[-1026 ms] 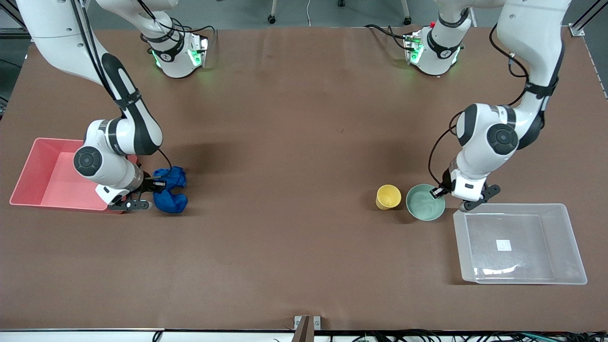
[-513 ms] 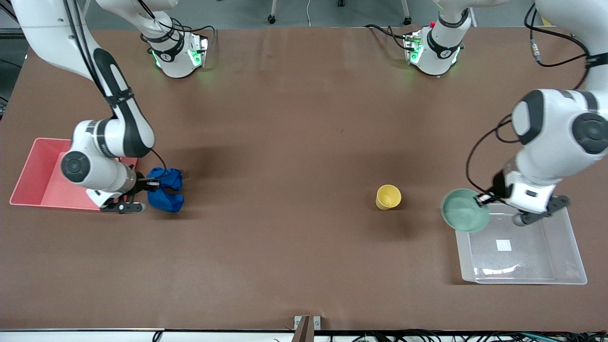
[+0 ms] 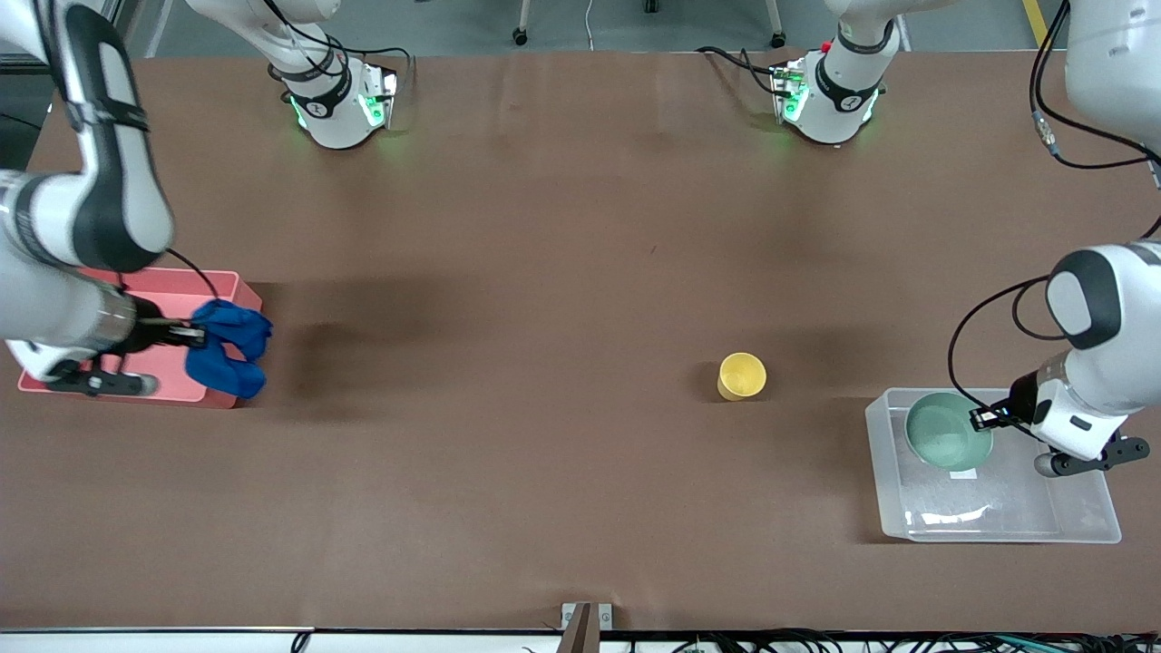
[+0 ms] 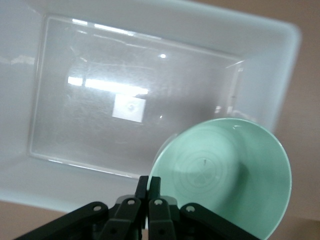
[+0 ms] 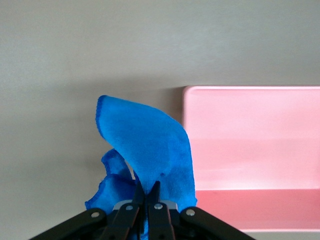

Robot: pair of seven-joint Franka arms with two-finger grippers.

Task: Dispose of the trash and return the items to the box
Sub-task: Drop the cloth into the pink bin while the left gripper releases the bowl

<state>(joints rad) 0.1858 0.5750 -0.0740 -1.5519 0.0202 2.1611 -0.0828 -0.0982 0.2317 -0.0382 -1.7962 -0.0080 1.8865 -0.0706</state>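
The robot's right gripper will release the bright-blue cloth inside the pink bin, on the bin's bottom near its table-middle side (image 3: 170,359) (image 5: 267,129). The cloth now hangs beside the bin.
My right gripper (image 3: 192,336) is shut on the bright-blue cloth (image 3: 227,350) and holds it in the air over the pink bin's edge toward the table's middle. In the right wrist view the cloth (image 5: 150,155) hangs from the gripper (image 5: 148,189) beside the bin (image 5: 250,145). My left gripper (image 3: 980,419) is shut on the rim of the mint-green bowl (image 3: 945,442), held over the clear box (image 3: 1079,521). The left wrist view shows the gripper (image 4: 149,181), the bowl (image 4: 225,175) and the box (image 4: 75,125) with its white sticker. The yellow cup (image 3: 742,375) stands on the table beside the box.
The pink bin (image 3: 172,385) sits at the right arm's end of the table. Both arm bases stand along the table's back edge.
My right gripper lifted the blue cloth and carried it toward the pink bin. My left gripper lifted the bowl from beside the cup and carried it over the clear box.
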